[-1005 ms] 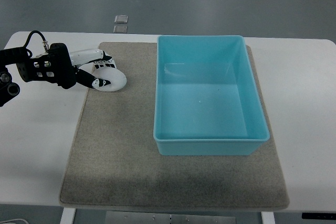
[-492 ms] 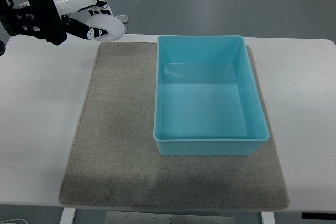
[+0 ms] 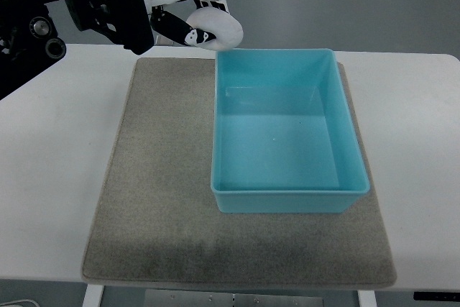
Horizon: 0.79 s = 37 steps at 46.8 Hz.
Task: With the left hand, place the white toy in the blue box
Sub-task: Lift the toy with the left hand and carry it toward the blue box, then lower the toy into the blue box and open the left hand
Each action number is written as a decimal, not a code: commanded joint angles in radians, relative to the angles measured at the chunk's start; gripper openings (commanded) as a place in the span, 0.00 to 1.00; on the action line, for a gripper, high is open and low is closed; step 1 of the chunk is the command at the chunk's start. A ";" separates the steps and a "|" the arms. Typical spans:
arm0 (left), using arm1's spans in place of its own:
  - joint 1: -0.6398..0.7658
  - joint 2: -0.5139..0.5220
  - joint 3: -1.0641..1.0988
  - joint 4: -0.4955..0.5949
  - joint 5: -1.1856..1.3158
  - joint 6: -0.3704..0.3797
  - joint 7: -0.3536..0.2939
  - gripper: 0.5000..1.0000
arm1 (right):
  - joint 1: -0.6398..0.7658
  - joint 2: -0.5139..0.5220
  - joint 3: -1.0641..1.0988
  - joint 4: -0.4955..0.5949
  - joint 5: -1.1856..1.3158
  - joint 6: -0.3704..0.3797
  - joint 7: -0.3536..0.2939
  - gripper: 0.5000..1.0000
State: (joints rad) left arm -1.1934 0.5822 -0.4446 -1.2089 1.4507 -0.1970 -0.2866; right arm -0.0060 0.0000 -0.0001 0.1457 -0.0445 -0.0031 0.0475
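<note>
Next, I let go of the white toy with my left gripper near the middle of the blue box's bottom [image 3: 272,131].
My left hand [image 3: 192,19] comes in from the upper left, raised above the table, its fingers curled around a white round toy [image 3: 218,29]. The toy hangs just over the far left corner of the blue box [image 3: 287,192], which sits with nothing inside it on the right half of a grey mat [image 3: 158,199]. The hand's black forearm fills the top left corner of the picture. No right arm shows.
The grey mat lies on a white table [image 3: 57,177]. Grey floor stretches beyond the table's far edge.
The left hand has lifted the white toy off the mat's far left corner and carried it up and to the right, reaching the box's far left corner.
</note>
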 commanded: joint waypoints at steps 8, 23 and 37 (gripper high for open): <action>-0.040 -0.107 0.099 0.002 0.011 0.008 0.006 0.00 | 0.000 0.000 0.000 0.000 0.000 0.000 0.000 0.87; -0.015 -0.183 0.139 0.014 0.057 0.010 0.014 0.00 | 0.001 0.000 0.000 0.000 0.000 0.000 0.000 0.87; 0.041 -0.205 0.150 0.042 0.158 0.056 0.015 0.00 | 0.000 0.000 0.000 0.000 0.000 0.000 0.000 0.87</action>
State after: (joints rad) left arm -1.1597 0.3791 -0.2941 -1.1680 1.6058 -0.1600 -0.2713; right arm -0.0062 0.0000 0.0002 0.1457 -0.0445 -0.0031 0.0475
